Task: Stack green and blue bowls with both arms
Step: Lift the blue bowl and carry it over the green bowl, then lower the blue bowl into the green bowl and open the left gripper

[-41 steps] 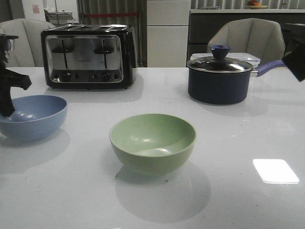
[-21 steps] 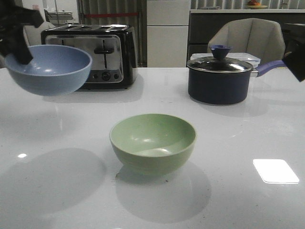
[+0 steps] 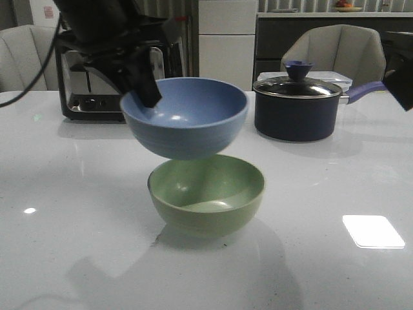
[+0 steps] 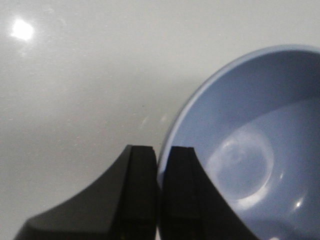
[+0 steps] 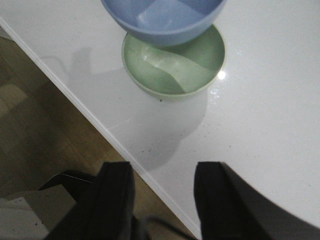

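I will release the blue bowl from my left gripper inside the hollow of the green bowl (image 3: 208,177) on the white table.
The pale green bowl (image 3: 206,194) stands upright on the white table in the middle of the front view. It also shows in the right wrist view (image 5: 175,67). My left gripper (image 3: 143,87) is shut on the left rim of the dusty blue bowl (image 3: 187,116) and holds it in the air just above the green bowl, a little to its left. In the left wrist view the two fingers (image 4: 142,190) pinch the blue bowl's rim (image 4: 250,150). My right gripper (image 5: 162,195) is open and empty, high over the table's edge. Only a dark part of it shows at the front view's right edge.
A black and silver toaster (image 3: 110,84) stands at the back left, partly behind my left arm. A dark navy lidded pot (image 3: 297,106) with a long handle stands at the back right. The table's edge (image 5: 100,127) and the floor (image 5: 40,125) lie below my right gripper.
My left gripper has lifted the blue bowl off the table at the far left and carried it right, to just above the green bowl. The right arm has not moved.
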